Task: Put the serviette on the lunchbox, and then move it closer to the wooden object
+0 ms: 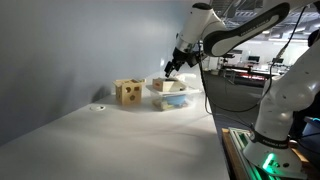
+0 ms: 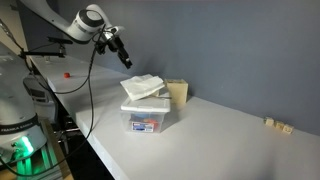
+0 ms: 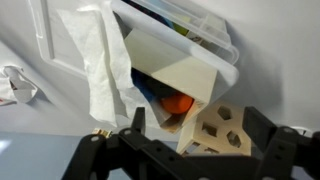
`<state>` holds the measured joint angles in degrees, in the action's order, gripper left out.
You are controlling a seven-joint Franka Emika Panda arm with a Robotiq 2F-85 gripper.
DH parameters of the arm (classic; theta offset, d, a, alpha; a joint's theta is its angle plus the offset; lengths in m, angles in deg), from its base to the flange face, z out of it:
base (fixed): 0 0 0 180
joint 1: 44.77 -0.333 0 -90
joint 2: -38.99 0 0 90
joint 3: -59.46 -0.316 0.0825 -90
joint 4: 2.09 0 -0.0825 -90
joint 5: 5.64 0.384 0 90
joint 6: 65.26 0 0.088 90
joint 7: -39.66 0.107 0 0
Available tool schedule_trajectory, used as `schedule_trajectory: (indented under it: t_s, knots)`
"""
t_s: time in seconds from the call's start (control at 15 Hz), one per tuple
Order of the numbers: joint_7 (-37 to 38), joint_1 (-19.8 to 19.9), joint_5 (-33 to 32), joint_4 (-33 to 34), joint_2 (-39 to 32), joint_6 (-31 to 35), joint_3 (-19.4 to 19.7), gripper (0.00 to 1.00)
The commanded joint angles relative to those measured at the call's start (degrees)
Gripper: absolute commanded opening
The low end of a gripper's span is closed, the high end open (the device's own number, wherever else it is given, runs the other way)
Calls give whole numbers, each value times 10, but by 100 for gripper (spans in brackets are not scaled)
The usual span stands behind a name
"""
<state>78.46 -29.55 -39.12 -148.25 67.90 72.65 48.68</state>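
Observation:
The clear lunchbox's outer rim (image 1: 177,95) (image 3: 226,38), on the side facing the open table, is the next place my gripper needs to move to, and it should close there.
The white serviette (image 1: 165,84) lies creased on top of the clear lunchbox (image 1: 172,99), also seen in an exterior view, serviette (image 2: 142,86) on lunchbox (image 2: 148,119). The tan wooden object (image 1: 128,93) with dark holes stands right beside the lunchbox; it also shows in an exterior view (image 2: 179,94). My gripper (image 1: 172,68) hangs in the air above the lunchbox, open and empty, apart from the serviette (image 3: 98,62). In the wrist view its fingers (image 3: 193,112) frame the wooden object (image 3: 226,132) and the lunchbox (image 3: 195,30).
A small red item (image 1: 98,107) lies on the white table (image 1: 120,140) near the wall. Small wooden pieces (image 2: 276,124) lie at the far end. A crumpled white scrap (image 3: 16,86) lies beside the lunchbox. Lab benches and cables stand beyond the table edge.

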Motion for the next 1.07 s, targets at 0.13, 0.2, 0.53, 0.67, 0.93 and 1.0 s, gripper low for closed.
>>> schedule_trajectory:
  t_s: [0.13, 0.2, 0.53, 0.67, 0.93, 1.0]
  knots:
    - [-101, -39, -5, 8, -16, -94, 13, 100]
    - [-143, -46, 4, 7, -18, -100, 31, 100]
    - [-168, -15, -19, 39, 1, -126, 70, 100]
    - [-188, -37, -5, 21, -9, -113, 73, 100]
    - [-214, -58, -2, 11, -27, -115, 64, 100]
    - [-234, -69, 3, 3, -32, -103, 69, 100]
